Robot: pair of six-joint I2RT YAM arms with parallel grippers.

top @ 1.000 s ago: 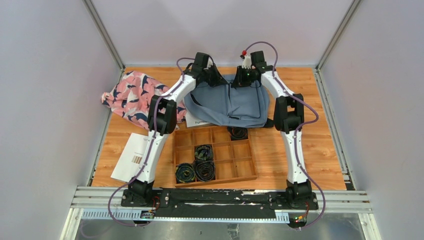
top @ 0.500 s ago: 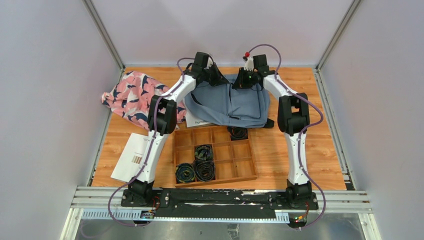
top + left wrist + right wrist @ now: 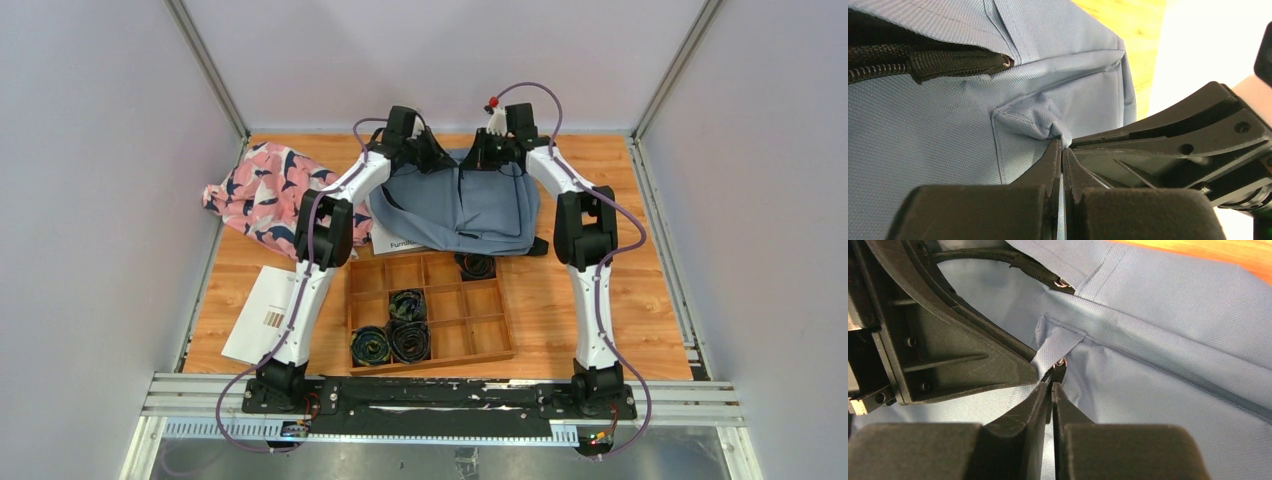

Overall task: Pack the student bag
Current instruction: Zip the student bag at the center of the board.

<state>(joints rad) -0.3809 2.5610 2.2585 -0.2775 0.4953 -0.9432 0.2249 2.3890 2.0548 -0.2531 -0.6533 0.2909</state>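
Note:
My right gripper will open its fingers, as the zipper pull sits broadside in them, and pinch the pull [image 3: 1058, 380] by its flat sides before it draws the zipper.
The slate-blue student bag [image 3: 460, 205] lies flat at the back of the table. My left gripper [image 3: 441, 158] is at its far top edge, shut on a pinched fold of the blue fabric [image 3: 1040, 117]; its tips [image 3: 1062, 146] meet on the cloth. Just to the right, my right gripper [image 3: 481, 158] has its tips [image 3: 1052, 383] at a small black zipper pull [image 3: 1060, 366] beside a blue fabric tab. A black zipper [image 3: 923, 62] runs along the bag. Each gripper's black body shows in the other's wrist view.
A pink cloth with navy and white shapes [image 3: 265, 195] lies at the back left. A wooden compartment tray [image 3: 480, 335] in front of the bag holds several dark coiled rolls [image 3: 408, 303]. A white booklet [image 3: 262, 312] lies left of the tray; another paper [image 3: 400, 243] pokes from under the bag.
My right gripper has moved a little left toward the bag's top edge and closed on the zipper pull. The left gripper keeps its hold and has not moved.

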